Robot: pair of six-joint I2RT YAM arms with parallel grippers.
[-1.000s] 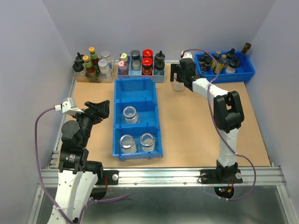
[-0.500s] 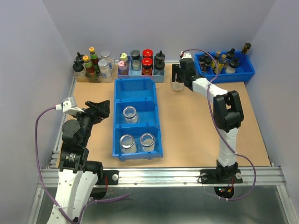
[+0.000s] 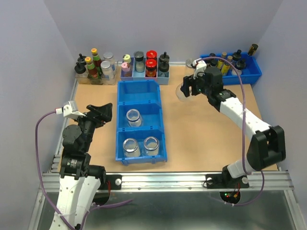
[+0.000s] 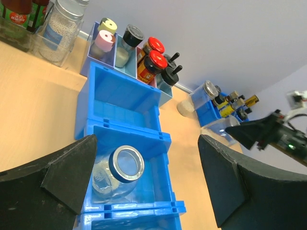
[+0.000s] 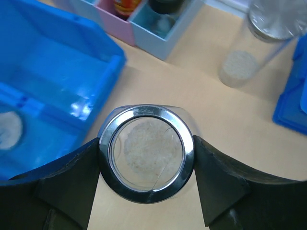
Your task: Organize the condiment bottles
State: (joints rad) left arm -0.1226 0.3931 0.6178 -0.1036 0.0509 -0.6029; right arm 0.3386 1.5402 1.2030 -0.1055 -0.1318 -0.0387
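Observation:
Next, I set the clear glass jar, now held above the table, down next to the lone jar in the blue bin's middle compartment (image 3: 148,118) (image 5: 42,144) with my right gripper.
My right gripper (image 3: 187,88) is shut on a clear glass jar (image 3: 181,91) with a silver-rimmed neck and holds it above the table, right of the blue three-compartment bin (image 3: 139,91). In the right wrist view the jar (image 5: 146,153) sits between both fingers. The bin's middle compartment holds one jar (image 3: 134,117), which also shows in the left wrist view (image 4: 117,172). The near compartment holds two jars (image 3: 130,147) (image 3: 151,145). A silver-lidded jar (image 3: 190,63) stands at the back. My left gripper (image 3: 98,112) is open and empty, left of the bin.
A rack of red- and pink-lidded spice jars (image 3: 144,64) stands behind the bin. A clear tray of sauce bottles (image 3: 93,67) is at the back left. A blue tray of small dark bottles (image 3: 235,67) is at the back right. The bin's far compartment holds nothing.
My right gripper has lifted the jar from beside the spice rack and carried it nearer, the arm swinging out to the right. The left arm has not moved.

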